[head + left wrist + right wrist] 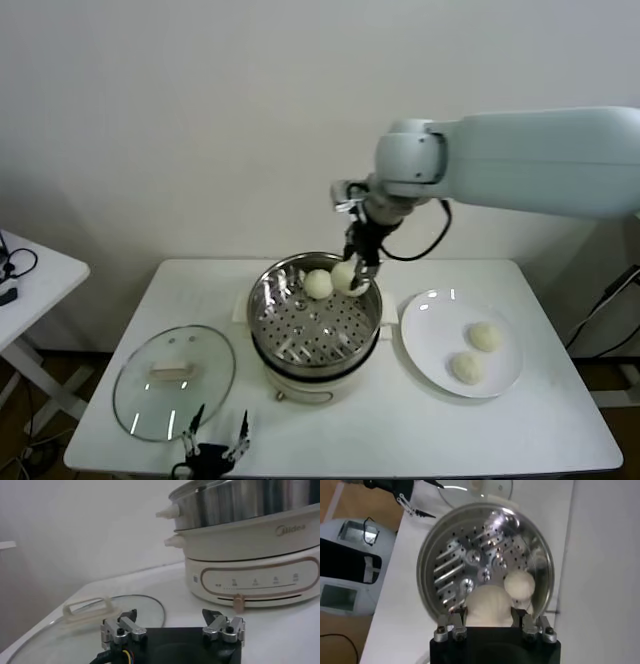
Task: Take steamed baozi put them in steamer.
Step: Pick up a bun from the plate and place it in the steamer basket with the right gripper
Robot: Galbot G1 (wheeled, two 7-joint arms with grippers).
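Observation:
Next, my right gripper sets the baozi, now over the steamer's right side, free inside the steel steamer, on the perforated tray's side (279, 315) (506, 534) that is nearest to the glass lid.
The steel steamer (268, 300) stands mid-table on its cream base. One baozi (318, 284) lies on its perforated tray at the back. My right gripper (352, 275) is shut on a second baozi (346, 277) and holds it over the steamer's back right rim. In the right wrist view this baozi (488, 606) sits between the fingers (458, 616), beside the lying one (519, 584). Two more baozi (485, 336) (467, 367) lie on the white plate (430, 320) to the right. My left gripper (213, 447) is open and parked at the front table edge.
The glass lid (150, 400) with a cream handle lies flat left of the steamer, just beyond my left gripper (172, 622). The left wrist view shows the steamer's base (250, 575) close by. A second white table (30, 280) stands at far left.

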